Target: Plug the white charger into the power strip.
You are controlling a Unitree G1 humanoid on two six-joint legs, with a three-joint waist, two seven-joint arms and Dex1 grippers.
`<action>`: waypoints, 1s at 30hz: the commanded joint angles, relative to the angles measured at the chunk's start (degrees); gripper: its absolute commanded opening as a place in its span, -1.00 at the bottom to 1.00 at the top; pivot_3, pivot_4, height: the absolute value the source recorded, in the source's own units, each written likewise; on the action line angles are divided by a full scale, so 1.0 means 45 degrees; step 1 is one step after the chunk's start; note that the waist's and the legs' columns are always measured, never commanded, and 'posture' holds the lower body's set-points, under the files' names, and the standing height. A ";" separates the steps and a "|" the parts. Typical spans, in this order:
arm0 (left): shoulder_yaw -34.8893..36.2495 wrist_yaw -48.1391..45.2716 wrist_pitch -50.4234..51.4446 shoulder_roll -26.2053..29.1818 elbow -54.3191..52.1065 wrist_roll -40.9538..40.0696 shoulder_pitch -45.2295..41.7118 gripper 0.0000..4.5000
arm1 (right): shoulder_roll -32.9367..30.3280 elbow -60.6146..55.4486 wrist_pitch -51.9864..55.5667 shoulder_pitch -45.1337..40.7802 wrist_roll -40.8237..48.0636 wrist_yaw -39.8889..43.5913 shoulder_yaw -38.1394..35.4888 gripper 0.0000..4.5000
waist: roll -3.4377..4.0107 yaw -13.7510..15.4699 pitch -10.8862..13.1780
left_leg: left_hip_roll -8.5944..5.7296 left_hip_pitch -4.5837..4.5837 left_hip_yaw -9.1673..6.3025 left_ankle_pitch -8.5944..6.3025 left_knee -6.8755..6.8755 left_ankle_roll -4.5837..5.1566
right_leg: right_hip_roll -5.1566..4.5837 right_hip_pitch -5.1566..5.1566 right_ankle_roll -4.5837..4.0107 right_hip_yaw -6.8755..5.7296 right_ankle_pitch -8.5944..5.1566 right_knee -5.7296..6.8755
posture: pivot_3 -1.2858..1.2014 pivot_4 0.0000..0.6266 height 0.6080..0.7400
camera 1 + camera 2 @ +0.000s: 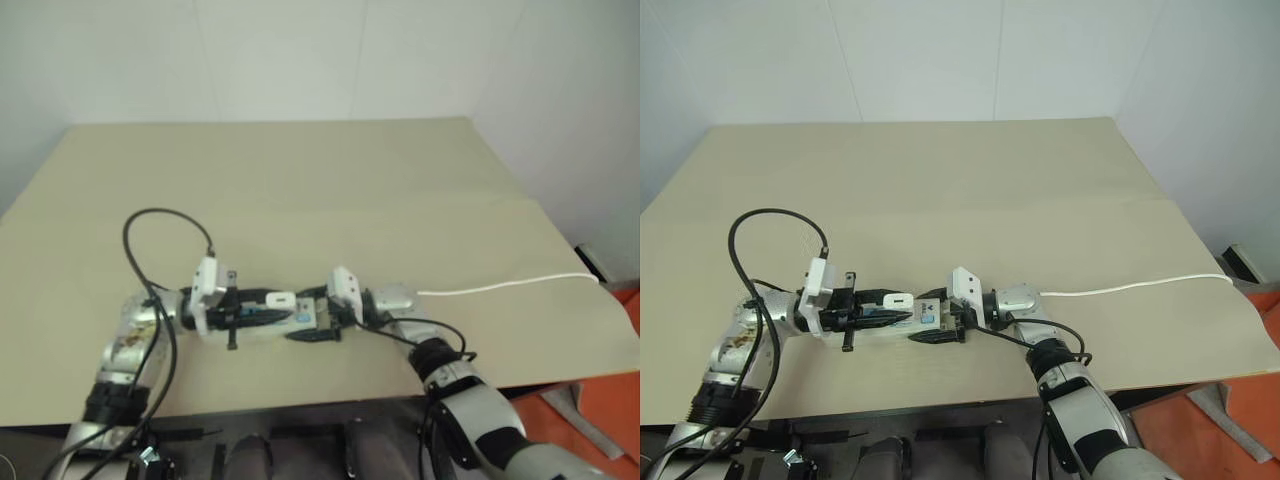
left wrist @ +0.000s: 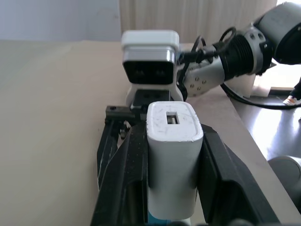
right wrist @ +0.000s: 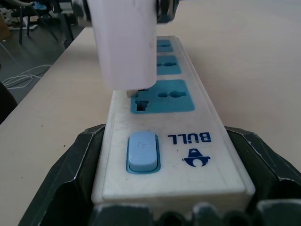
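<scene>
I need to let go of the white charger with my left gripper in the power strip's blue outlet [image 1: 278, 311] [image 2: 171, 214] nearest my right gripper.
The white charger [image 2: 171, 141] stands upright with my left gripper [image 1: 272, 306] shut on its sides. In the right wrist view the charger [image 3: 124, 42] hangs just over the blue outlet face [image 3: 164, 96] nearest the switch [image 3: 142, 150]. Its prongs are still outside that face's slots, and a small gap shows under its body. The power strip [image 3: 188, 139] lies along the table's front, and my right gripper [image 1: 312, 322] is shut on its switch end. The two grippers point toward each other, almost touching.
The strip's thin white cord [image 1: 510, 285] runs right across the tan table [image 1: 350, 190] to its right edge. A black cable [image 1: 150, 215] loops up from my left arm over the table. The table's front edge lies just below the grippers.
</scene>
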 commanded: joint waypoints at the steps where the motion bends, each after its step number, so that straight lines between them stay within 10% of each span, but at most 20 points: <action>1: -0.0124 -0.0255 -0.0413 0.0145 0.0037 0.0231 -0.0060 -0.55 | -0.0114 -0.0009 0.0253 -0.0042 -0.0179 0.0047 0.0130 0.53 | 0.0000 0.0001 0.0000 | 0.0000 0.0000 0.0000 0.0000 0.0000 0.0000 | 0.0000 0.0000 0.0000 0.0000 0.0000 -0.0001 | 0.03 -0.52 1.00; 30: -0.0255 -0.0043 -0.1521 0.0340 0.2816 0.1269 0.0414 -0.55 | -0.0350 -0.0291 0.0409 0.0109 -0.0192 0.0134 0.0144 0.53 | 0.0009 -0.0007 -0.0004 | 0.0000 0.0025 0.0002 0.0000 -0.0026 0.0000 | 0.0001 0.0007 -0.0004 0.0003 -0.0002 -0.0013 | 0.03 -0.52 1.00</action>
